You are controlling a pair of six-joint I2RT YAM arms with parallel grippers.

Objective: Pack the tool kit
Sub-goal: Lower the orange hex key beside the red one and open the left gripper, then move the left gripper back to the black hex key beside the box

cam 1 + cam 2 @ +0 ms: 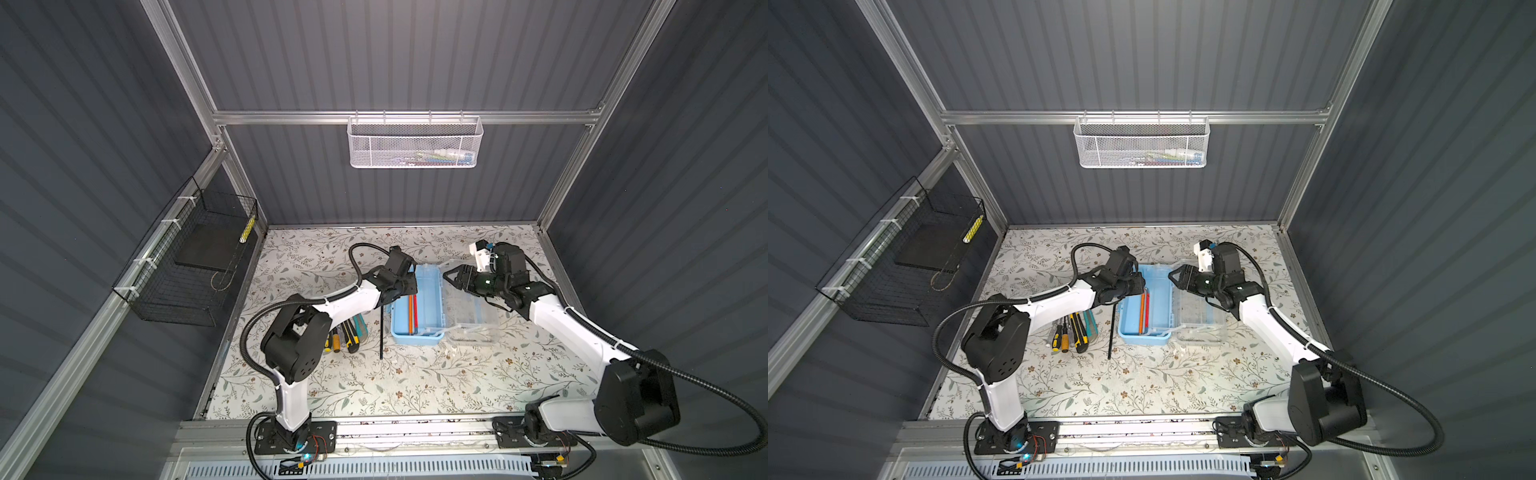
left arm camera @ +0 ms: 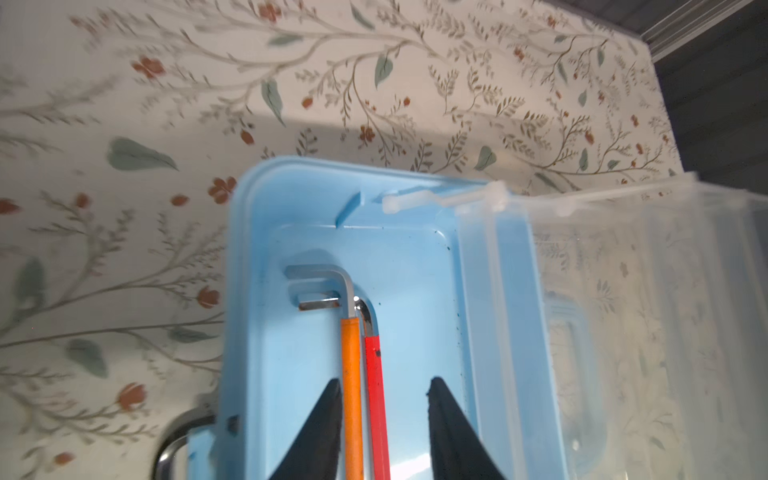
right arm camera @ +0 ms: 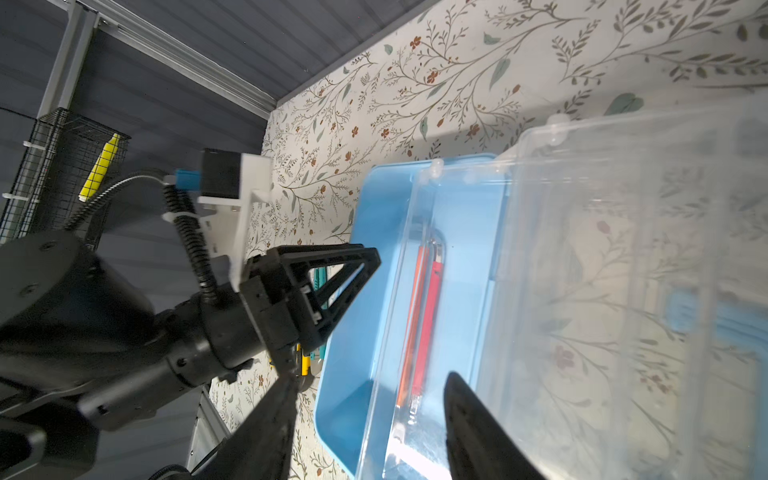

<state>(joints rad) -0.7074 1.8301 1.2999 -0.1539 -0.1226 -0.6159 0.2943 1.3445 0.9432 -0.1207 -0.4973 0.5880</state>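
Observation:
The robot's left gripper should next move to the black hex key next to the light-blue box and grasp its long arm (image 1: 381, 316) close to the bend.
The light-blue box (image 1: 415, 338) (image 1: 1144, 338) of the tool kit stands open mid-table, its clear lid (image 1: 473, 316) (image 3: 602, 249) folded out to its right. An orange hex key (image 2: 351, 374) and a red hex key (image 2: 374, 374) lie side by side in the box. My left gripper (image 2: 383, 380) hangs open over the box's far end, one finger on either side of both keys. My right gripper (image 1: 446, 277) (image 3: 370, 386) is open at the lid's far end, with the lid's hinge edge between its fingers. Yellow-black screwdrivers and utility knives (image 1: 345, 332) and a black hex key (image 1: 381, 332) lie left of the box.
A white mesh basket (image 1: 415, 145) hangs on the back wall and a black wire basket (image 1: 187, 266) on the left wall, with a yellow item (image 1: 248, 230) in it. The floral table (image 1: 415, 382) shows bare in front of the box.

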